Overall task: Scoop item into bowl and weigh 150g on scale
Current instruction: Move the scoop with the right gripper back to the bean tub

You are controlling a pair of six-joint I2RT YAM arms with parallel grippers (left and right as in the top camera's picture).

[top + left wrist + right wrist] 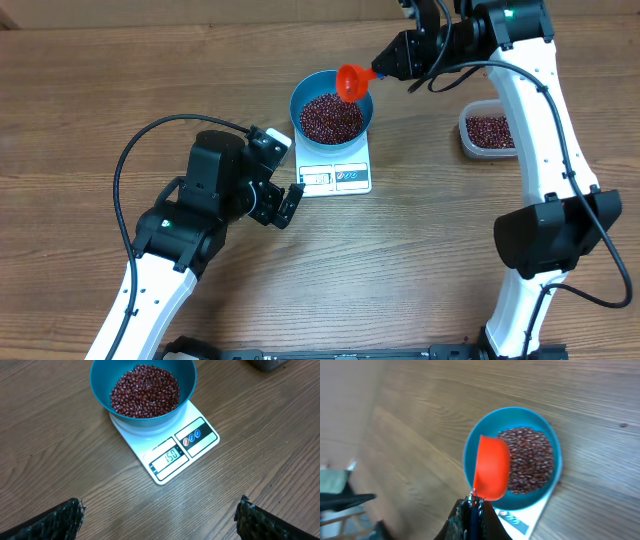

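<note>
The robot's right gripper needs to release the orange scoop on the beans in the clear plastic tub [512, 131].
The blue bowl [331, 108] [142, 390] [512, 457] stands on the white scale [336, 172] [170, 442] [522, 517], and it holds a heap of dark red-brown beans [331, 117] [145, 390] [529, 460]. The scale's display reads 150 in the left wrist view. My right gripper [385, 72] [473, 510] is shut on the blue handle of an orange scoop [353, 82] [491, 467], which hangs tipped over the bowl's far rim. My left gripper [290, 205] [160, 522] stands open over bare wood in front of the scale, with nothing between its fingers.
A clear plastic tub [488, 130] with more beans sits on the table right of the scale, under the right arm. The left arm's black cable loops over the table at the left.
</note>
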